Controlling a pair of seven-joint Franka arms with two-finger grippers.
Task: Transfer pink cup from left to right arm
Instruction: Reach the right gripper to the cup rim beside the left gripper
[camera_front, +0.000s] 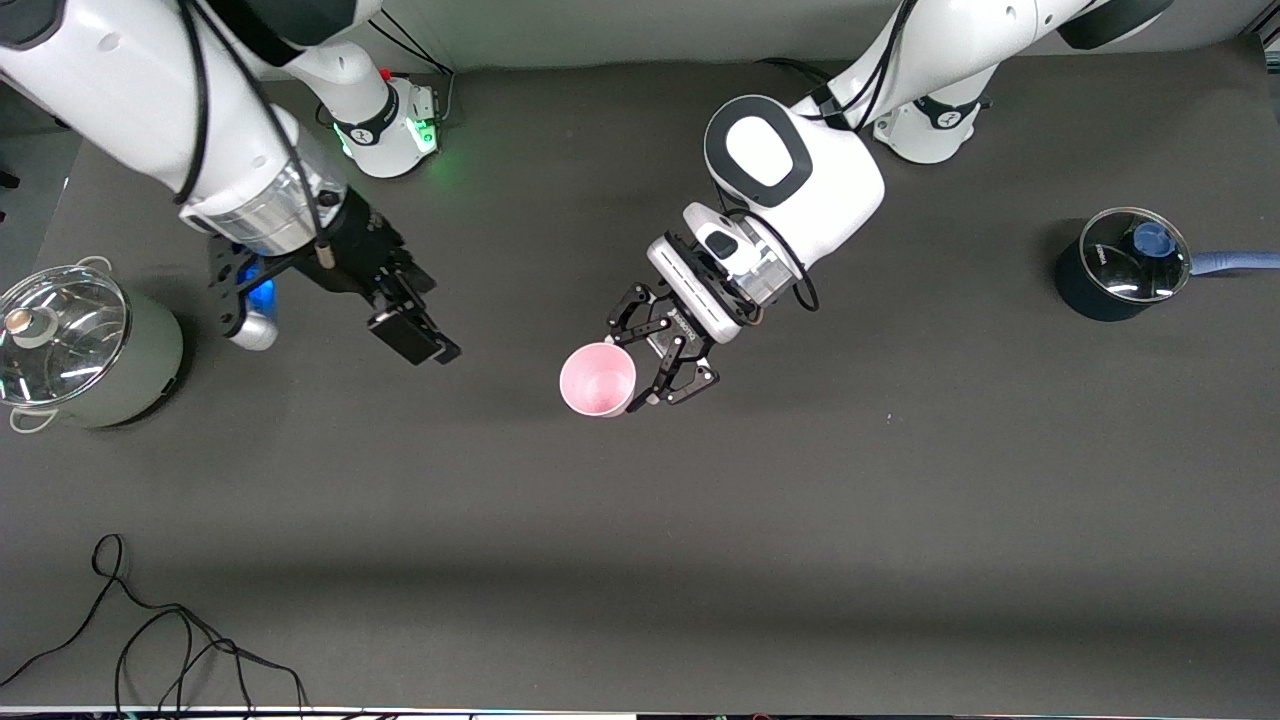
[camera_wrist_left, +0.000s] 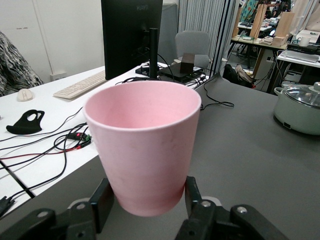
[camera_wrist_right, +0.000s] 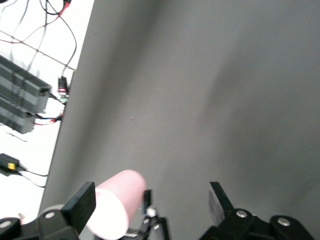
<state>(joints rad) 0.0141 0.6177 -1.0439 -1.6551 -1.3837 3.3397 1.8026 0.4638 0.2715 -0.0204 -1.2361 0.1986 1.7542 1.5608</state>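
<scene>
Next, I close my right gripper on the pink cup's rim (camera_front: 583, 349) (camera_wrist_right: 127, 218) at the side toward the robot arms, with one finger inside the cup.
The pink cup (camera_front: 598, 380) is held up over the middle of the table, its open rim showing to the front camera. My left gripper (camera_front: 640, 372), the skeletal black one, is shut on the cup's base. In the left wrist view the cup (camera_wrist_left: 145, 150) fills the middle, with the left gripper (camera_wrist_left: 147, 200) clamped on both sides of its base. My right gripper (camera_front: 415, 335), blocky and black, is open and empty, apart from the cup toward the right arm's end. In the right wrist view the right gripper (camera_wrist_right: 150, 200) is spread wide, and the cup (camera_wrist_right: 117, 205) shows beside one finger.
A grey-green pot with a glass lid (camera_front: 75, 345) stands at the right arm's end and also shows in the left wrist view (camera_wrist_left: 300, 107). A dark saucepan with a glass lid and blue handle (camera_front: 1120, 265) stands at the left arm's end. A black cable (camera_front: 150, 640) lies near the front edge.
</scene>
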